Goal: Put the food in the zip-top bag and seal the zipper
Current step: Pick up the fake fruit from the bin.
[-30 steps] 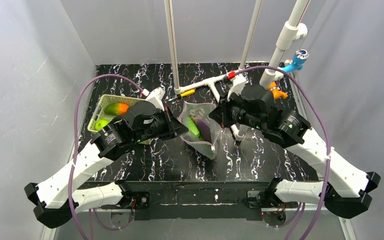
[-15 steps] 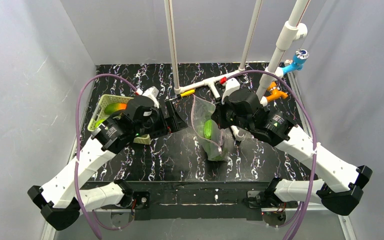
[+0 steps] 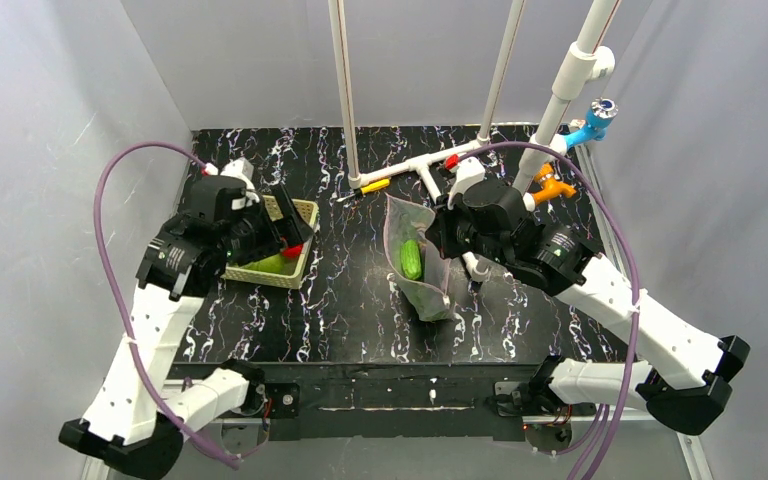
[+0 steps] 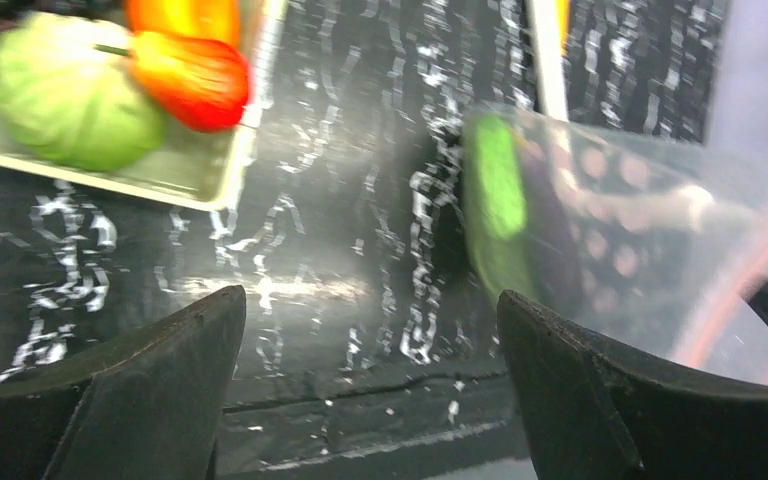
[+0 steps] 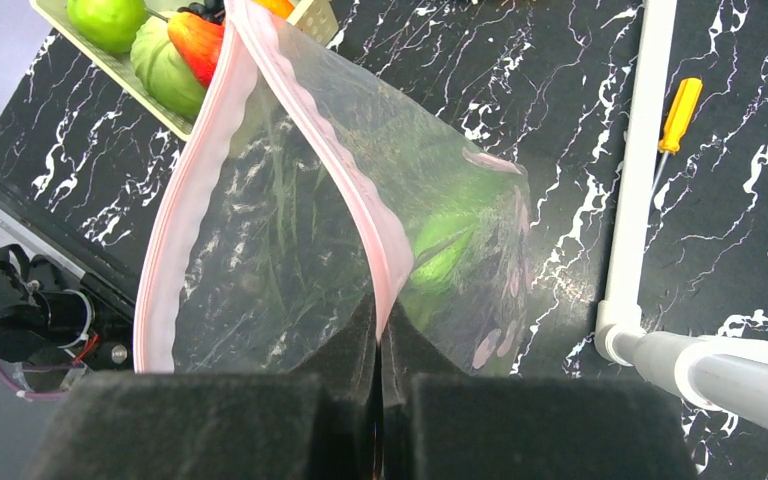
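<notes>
Next, my left gripper closes on the narrow stem end [image 3: 287,250] [image 4: 152,60] of the red-orange piece, next to the green piece in the basket.
My right gripper [image 5: 378,330] is shut on the pink zipper [image 5: 380,250] of the clear zip-top bag [image 5: 300,250] and holds it up with the mouth gaping. A green cucumber [image 3: 412,260] lies inside the bag [image 3: 422,285]. My left gripper [image 4: 370,340] stands wide open and empty over the table, just beside the pale green basket [image 4: 200,175]. The basket holds a green piece [image 4: 70,95], a red-orange piece [image 4: 190,75] and an orange piece [image 4: 185,15]. In the top view the left gripper [image 3: 295,232] hovers over the basket [image 3: 302,262].
A white pipe frame [image 3: 420,165] with upright poles stands behind the bag. A yellow-handled screwdriver [image 3: 372,187] lies beside it. An orange clamp [image 3: 555,187] and a blue fitting [image 3: 595,118] sit at the back right. Grey walls enclose the table.
My left gripper has opened and swung left, away from the bag to over the basket. The bag now hangs more upright from the right gripper, which stays shut.
</notes>
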### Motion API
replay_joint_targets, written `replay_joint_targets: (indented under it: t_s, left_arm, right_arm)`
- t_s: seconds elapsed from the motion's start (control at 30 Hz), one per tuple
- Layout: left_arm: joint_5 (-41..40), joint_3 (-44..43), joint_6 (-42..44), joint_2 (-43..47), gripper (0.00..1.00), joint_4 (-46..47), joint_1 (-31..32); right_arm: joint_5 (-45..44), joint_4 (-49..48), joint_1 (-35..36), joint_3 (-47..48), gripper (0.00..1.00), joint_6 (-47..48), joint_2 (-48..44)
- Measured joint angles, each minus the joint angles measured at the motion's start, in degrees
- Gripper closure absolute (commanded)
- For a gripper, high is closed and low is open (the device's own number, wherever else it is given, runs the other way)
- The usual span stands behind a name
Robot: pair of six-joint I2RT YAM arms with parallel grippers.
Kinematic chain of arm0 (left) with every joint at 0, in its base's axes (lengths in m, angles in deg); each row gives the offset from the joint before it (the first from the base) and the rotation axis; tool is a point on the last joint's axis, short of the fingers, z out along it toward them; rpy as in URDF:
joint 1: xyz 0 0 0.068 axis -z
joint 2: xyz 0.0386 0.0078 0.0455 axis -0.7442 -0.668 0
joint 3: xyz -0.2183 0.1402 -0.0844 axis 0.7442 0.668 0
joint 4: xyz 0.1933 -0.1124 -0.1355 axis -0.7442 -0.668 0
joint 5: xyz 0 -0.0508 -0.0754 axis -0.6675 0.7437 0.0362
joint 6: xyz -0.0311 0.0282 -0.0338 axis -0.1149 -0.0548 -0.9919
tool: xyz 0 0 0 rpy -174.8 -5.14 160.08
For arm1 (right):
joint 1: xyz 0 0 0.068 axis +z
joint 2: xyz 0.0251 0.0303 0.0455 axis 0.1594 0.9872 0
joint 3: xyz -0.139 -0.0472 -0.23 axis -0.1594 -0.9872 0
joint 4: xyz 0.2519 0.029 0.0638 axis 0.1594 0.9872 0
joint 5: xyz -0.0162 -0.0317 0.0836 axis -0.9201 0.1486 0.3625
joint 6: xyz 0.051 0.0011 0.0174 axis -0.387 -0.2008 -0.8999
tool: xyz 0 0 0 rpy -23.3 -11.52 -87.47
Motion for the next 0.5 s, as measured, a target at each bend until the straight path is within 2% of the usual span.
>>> replay_joint_targets:
  t_s: [0.2, 0.4, 0.5]
  left_arm:
    - [-2.19, 0.68, 6.38, -5.90, 0.05, -0.17, -7.98]
    - [-2.69, 6.38, 9.16, -11.52, 0.07, 5.51, -14.49]
    - [-2.62, 8.46, 10.43, -14.58, 0.15, 8.68, -16.02]
  right_arm:
    - [0.22, 0.13, 0.00, -0.55, 0.99, -0.04, -1.33]
    - [0.42, 0.13, 0.00, -0.55, 0.99, -0.09, -1.49]
    - [0.42, 0.17, 0.00, -0.55, 0.99, -0.09, -1.49]
